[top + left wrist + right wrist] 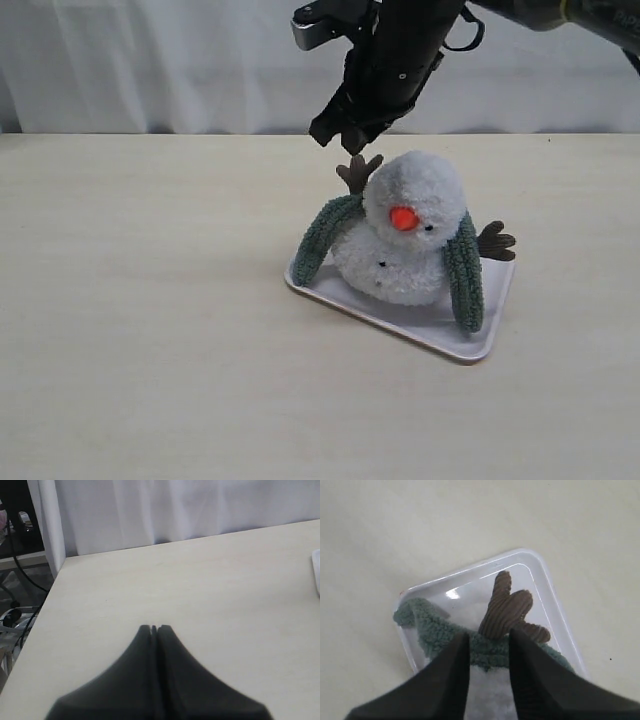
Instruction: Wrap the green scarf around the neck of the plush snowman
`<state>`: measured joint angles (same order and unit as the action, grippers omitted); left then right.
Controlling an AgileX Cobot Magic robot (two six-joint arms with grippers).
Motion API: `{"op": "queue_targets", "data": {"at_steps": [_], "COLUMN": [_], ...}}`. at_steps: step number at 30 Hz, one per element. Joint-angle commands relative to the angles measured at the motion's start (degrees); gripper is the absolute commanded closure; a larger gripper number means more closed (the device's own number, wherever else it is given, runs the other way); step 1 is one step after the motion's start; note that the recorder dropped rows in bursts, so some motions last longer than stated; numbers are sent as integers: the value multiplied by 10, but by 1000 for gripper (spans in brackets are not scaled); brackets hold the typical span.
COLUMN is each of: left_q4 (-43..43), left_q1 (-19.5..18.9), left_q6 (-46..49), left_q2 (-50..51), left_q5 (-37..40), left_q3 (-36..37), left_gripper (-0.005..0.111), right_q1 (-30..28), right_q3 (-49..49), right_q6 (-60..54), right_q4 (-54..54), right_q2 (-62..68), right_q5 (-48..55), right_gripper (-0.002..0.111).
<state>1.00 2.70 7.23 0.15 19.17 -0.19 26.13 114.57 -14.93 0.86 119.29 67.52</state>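
The green scarf bows out below the twig arm, so I should take the scarf [350, 204] beside the neck with my right gripper and straighten it before wrapping the other end.
The plush snowman [412, 200] sits on a white tray [440, 335], orange nose facing the camera. The green scarf [322, 240] runs behind its neck, and both ends hang down at its sides, the other end [465, 272] reaching the tray. My right gripper [345, 135] hovers just above and behind the snowman's brown twig arm [358, 172]. In the right wrist view this gripper [489, 636] is open over the scarf [432, 630], the twig arm [506, 610] and the white plush [490, 690], holding nothing. My left gripper [154, 628] is shut and empty over bare table.
A white curtain [150, 60] hangs behind the table's far edge. In the left wrist view the table's corner and cables [20, 580] lie beyond it, and the tray's rim [316, 572] shows at the frame's edge.
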Motion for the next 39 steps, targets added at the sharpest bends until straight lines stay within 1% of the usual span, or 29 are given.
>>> {"op": "queue_targets", "data": {"at_steps": [1, 4, 6, 9, 12, 14, 19, 21, 27, 29, 34, 36, 39], "left_q4": [-2, -2, -2, -2, -2, -2, -2, -2, -2, -2, -2, -2, -2], "left_q1": [-1, -1, -1, -1, -1, -1, -1, -1, -1, -1, -1, -1, -1], "left_q6": [0, 0, 0, 0, 0, 0, 0, 0, 0, 0, 0, 0, 0], "left_q2": [-2, -2, -2, -2, -2, -2, -2, -2, -2, -2, -2, -2, -2], "left_q5": [-7, -7, -7, -7, -7, -7, -7, -5, -7, -7, -7, -7, -7], "left_q3": [2, 2, 2, 2, 2, 2, 2, 2, 2, 2, 2, 2, 2], "left_gripper": [107, 107, 107, 107, 107, 107, 107, 107, 107, 107, 107, 107, 107], "right_q1": [-1, -1, -1, -1, -1, -1, 0, 0, 0, 0, 0, 0, 6], "right_q3": [0, 0, 0, 0, 0, 0, 0, 0, 0, 0, 0, 0, 0], "right_q6": [122, 187, 196, 192, 149, 117, 76, 70, 11, 7, 7, 8, -10], "right_q4": [33, 82, 86, 61, 18, -5, -15, -13, -40, -40, -40, -40, -45], "right_q2": [7, 25, 35, 50, 66, 71, 70, 68, 52, 42, 14, 4, -8], "right_q5": [-2, -2, -3, -14, -22, -29, -35, -35, -23, -25, -24, -17, 6], "right_gripper": [70, 56, 50, 49, 49, 51, 77, 83, 84, 80, 62, 59, 59]}}
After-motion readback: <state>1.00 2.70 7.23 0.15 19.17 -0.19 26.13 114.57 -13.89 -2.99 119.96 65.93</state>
